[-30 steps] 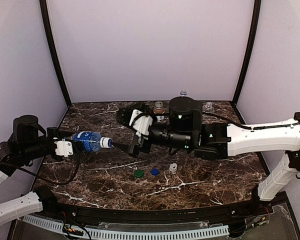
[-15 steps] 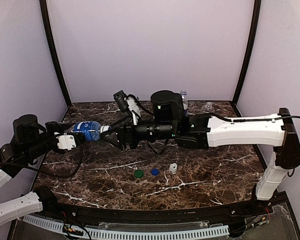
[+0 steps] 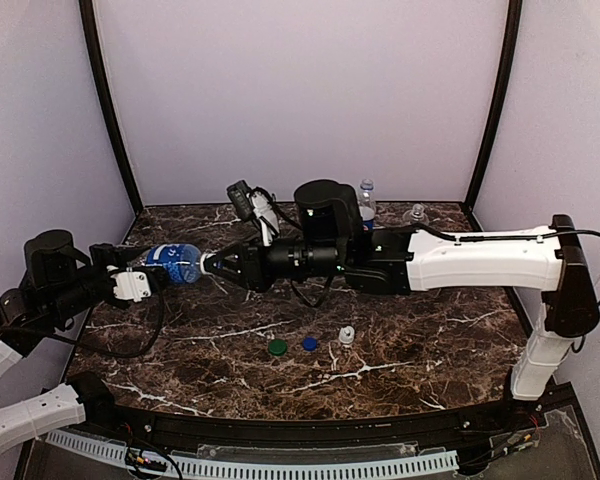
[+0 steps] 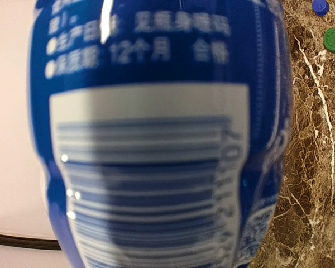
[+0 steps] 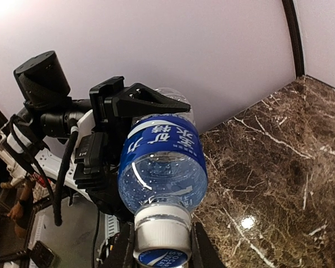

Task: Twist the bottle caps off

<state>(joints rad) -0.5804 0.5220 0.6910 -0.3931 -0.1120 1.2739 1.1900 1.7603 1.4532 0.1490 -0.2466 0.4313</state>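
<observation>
Next, I let go of the blue-marked white cap with my right gripper on the marble (image 3: 393, 336) beside the loose white cap, making the row longer.
A clear bottle with a blue label (image 3: 177, 262) is held sideways above the table's left side, my left gripper (image 3: 158, 272) shut on its body. Its label (image 4: 156, 139) fills the left wrist view and hides that gripper's fingers. My right gripper (image 3: 212, 267) reaches in from the right and is shut on the bottle's white cap with a blue top mark (image 5: 161, 239). One finger (image 5: 124, 248) presses on each side of that cap. Loose on the table lie a green cap (image 3: 277, 347), a dark blue cap (image 3: 309, 343) and a white cap (image 3: 346, 335).
Two bottles stand by the back wall, one with a label (image 3: 367, 203) and one plain and clear (image 3: 417, 213). The right arm (image 3: 460, 262) stretches across the middle of the marble table (image 3: 400, 350). The purple walls close in on three sides.
The right arm has swung left to the bottle's neck, and its jaws have gone from wide open to shut on the cap. The left arm has shifted the bottle slightly back.
</observation>
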